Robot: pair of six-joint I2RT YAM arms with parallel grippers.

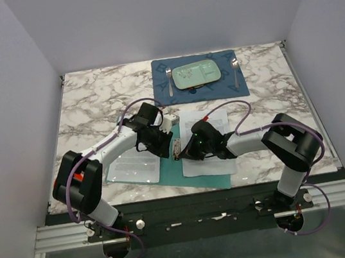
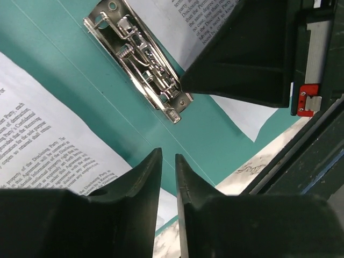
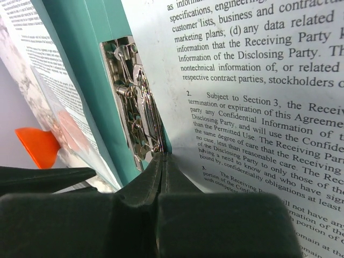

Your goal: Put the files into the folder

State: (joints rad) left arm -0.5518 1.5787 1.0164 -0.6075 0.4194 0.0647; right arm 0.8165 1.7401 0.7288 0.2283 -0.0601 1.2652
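Observation:
The clip's lever tab is beyond the left gripper's narrow, empty fingers, so the robot should open them and take the lever tab (image 2: 172, 114) while the right gripper steadies the clip.
The teal folder (image 1: 172, 172) lies open on the marble table in front of both arms. One printed file (image 1: 132, 166) lies on its left leaf and another file (image 1: 206, 142) on its right leaf. A metal clip (image 1: 176, 148) sits on the centre crease. My left gripper (image 1: 165, 143) hovers over the crease; in the left wrist view its jaws (image 2: 168, 156) stand a narrow gap apart and empty, just short of the clip (image 2: 142, 59). My right gripper (image 3: 163, 156) is shut, its tips against the near end of the clip (image 3: 134, 102), beside the right file (image 3: 258, 107).
At the back, a dark blue placemat (image 1: 203, 92) carries a pale green plate (image 1: 195, 73), a fork (image 1: 169, 81) and a spoon (image 1: 236, 71). Grey walls stand close on the left, right and back of the table (image 1: 91, 108).

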